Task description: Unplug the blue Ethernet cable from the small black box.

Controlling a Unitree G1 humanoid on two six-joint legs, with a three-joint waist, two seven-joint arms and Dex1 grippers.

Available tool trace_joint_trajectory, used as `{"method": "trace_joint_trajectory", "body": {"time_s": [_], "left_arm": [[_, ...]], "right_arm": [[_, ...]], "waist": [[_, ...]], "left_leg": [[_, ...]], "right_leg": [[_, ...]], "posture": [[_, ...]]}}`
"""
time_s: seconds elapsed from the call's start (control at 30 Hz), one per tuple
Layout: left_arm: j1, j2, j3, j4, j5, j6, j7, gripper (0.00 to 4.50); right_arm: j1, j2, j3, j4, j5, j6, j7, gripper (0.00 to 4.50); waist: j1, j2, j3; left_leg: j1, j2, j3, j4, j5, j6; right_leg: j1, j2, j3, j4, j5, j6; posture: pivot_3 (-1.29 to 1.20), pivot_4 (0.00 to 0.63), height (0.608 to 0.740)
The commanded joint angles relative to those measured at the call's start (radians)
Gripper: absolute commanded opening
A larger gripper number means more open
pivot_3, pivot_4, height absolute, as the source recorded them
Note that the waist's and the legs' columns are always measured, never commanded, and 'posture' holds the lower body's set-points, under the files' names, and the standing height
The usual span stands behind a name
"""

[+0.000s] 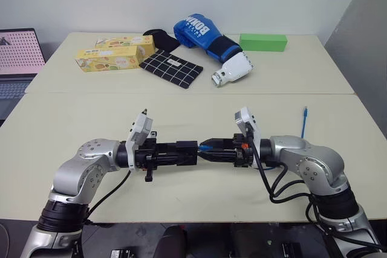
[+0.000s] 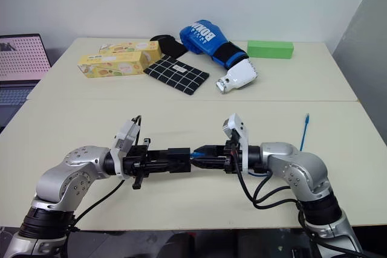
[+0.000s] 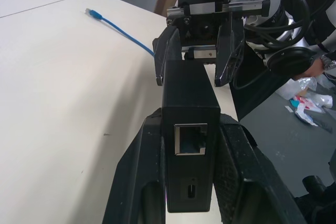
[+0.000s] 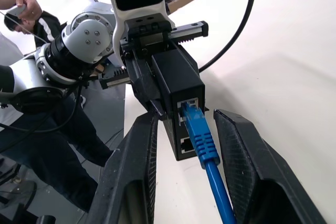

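Observation:
The robot's left gripper needs to set the small black box down on the bare table before the seam [image 1: 120,119] facing the yellow boxes.
My left gripper [image 1: 188,152] is shut on the small black box [image 3: 189,103] and holds it level above the table, between the two arms. The blue Ethernet cable's plug [image 4: 198,129] sits in a port on the box's end face. My right gripper [image 4: 188,118] points at that face and stands open, one finger [image 4: 134,171] on each side of the plug without touching it. The cable runs back under the right arm, and its free end [image 1: 304,119] lies on the table to the right. A second, empty port [image 3: 190,139] shows on the box's other end.
At the back of the table lie a blue boxing glove [image 1: 202,33], a green block [image 1: 263,41], two yellow boxes [image 1: 115,55] and a black gridded cloth [image 1: 171,69]. A laptop [image 1: 18,58] stands at far left. A person's hand [image 4: 23,3] shows beyond the arms.

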Motion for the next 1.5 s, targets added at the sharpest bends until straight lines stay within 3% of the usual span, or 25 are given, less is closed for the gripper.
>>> {"method": "trace_joint_trajectory", "body": {"time_s": [0.03, 0.17, 0.3, 0.37, 0.67, 1.13, 1.27, 1.43, 1.5], "left_arm": [[-0.011, -0.004, 0.010, -0.011, -0.010, -0.007, -0.001, 0.79], [-0.012, -0.006, 0.011, -0.008, -0.011, -0.007, 0.000, 0.79], [-0.013, -0.009, 0.012, -0.005, -0.011, -0.008, 0.001, 0.79], [-0.014, -0.011, 0.012, -0.005, -0.011, -0.007, 0.001, 0.79], [-0.016, -0.014, 0.013, 0.002, -0.012, -0.008, -0.006, 0.79], [0.006, -0.010, 0.040, 0.032, 0.015, -0.037, 0.023, 0.79], [0.019, -0.017, 0.065, 0.027, 0.010, -0.031, 0.075, 0.79], [0.035, -0.032, 0.091, 0.014, 0.031, -0.036, 0.171, 0.79], [0.033, -0.041, 0.094, 0.016, 0.044, -0.040, 0.211, 0.79]], "right_arm": [[-0.005, 0.002, -0.026, -0.010, 0.029, -0.002, 0.003, 1.76], [-0.006, -0.012, -0.010, -0.012, 0.011, -0.018, 0.017, 1.28], [-0.006, -0.023, 0.005, -0.016, -0.004, -0.033, 0.032, 0.30], [-0.006, -0.027, 0.010, -0.016, -0.008, -0.039, 0.037, 0.06], [-0.016, -0.048, 0.028, -0.004, -0.025, -0.061, 0.071, 0.06], [0.011, -0.176, -0.032, 0.051, -0.022, -0.066, 0.152, 0.06], [-0.022, -0.115, -0.080, 0.221, -0.165, -0.225, 0.006, 0.06], [-0.097, -0.043, -0.108, 0.571, -0.471, -0.551, -0.332, 0.06], [-0.119, -0.037, -0.112, 0.668, -0.532, -0.612, -0.398, 0.06]], "waist": [[0.000, 0.000, 0.000], [0.000, 0.000, 0.000], [0.000, 0.000, 0.000], [0.000, 0.000, 0.000], [0.000, 0.000, 0.000], [0.000, 0.000, 0.000], [0.000, 0.000, 0.000], [0.000, 0.000, 0.000], [0.000, 0.000, 0.000]], "left_leg": [[0.000, 0.000, 0.000, 0.000, 0.000, 0.000], [0.000, 0.000, 0.000, 0.000, 0.000, 0.000], [0.000, 0.000, 0.000, 0.000, 0.000, 0.000], [0.000, 0.000, 0.000, 0.000, 0.000, 0.000], [0.000, 0.000, 0.000, 0.000, 0.000, 0.000], [0.000, 0.000, 0.000, 0.000, 0.000, 0.000], [0.000, 0.000, 0.000, 0.000, 0.000, 0.000], [0.000, -0.001, 0.002, 0.000, 0.000, 0.000], [-0.001, -0.001, 0.003, 0.000, 0.000, 0.000]], "right_leg": [[0.000, 0.000, 0.000, 0.000, 0.000, 0.000], [0.000, 0.000, 0.000, 0.000, 0.000, 0.000], [0.000, 0.000, 0.000, 0.000, 0.000, 0.000], [0.000, 0.000, 0.000, 0.000, 0.000, 0.000], [0.000, 0.000, 0.000, 0.000, 0.000, 0.000], [0.000, 0.000, 0.000, -0.001, 0.000, 0.000], [0.000, 0.000, 0.000, -0.001, 0.000, 0.000], [0.000, 0.000, 0.001, -0.001, 0.000, 0.000], [-0.002, 0.000, 0.002, 0.000, 0.000, 0.000]], "posture": [[0.00, 0.150, 0.740], [0.00, 0.150, 0.740], [0.00, 0.150, 0.740], [0.00, 0.150, 0.740], [0.00, 0.150, 0.740], [0.00, 0.150, 0.740], [0.00, 0.150, 0.740], [0.00, 0.150, 0.740], [0.00, 0.150, 0.740]]}}
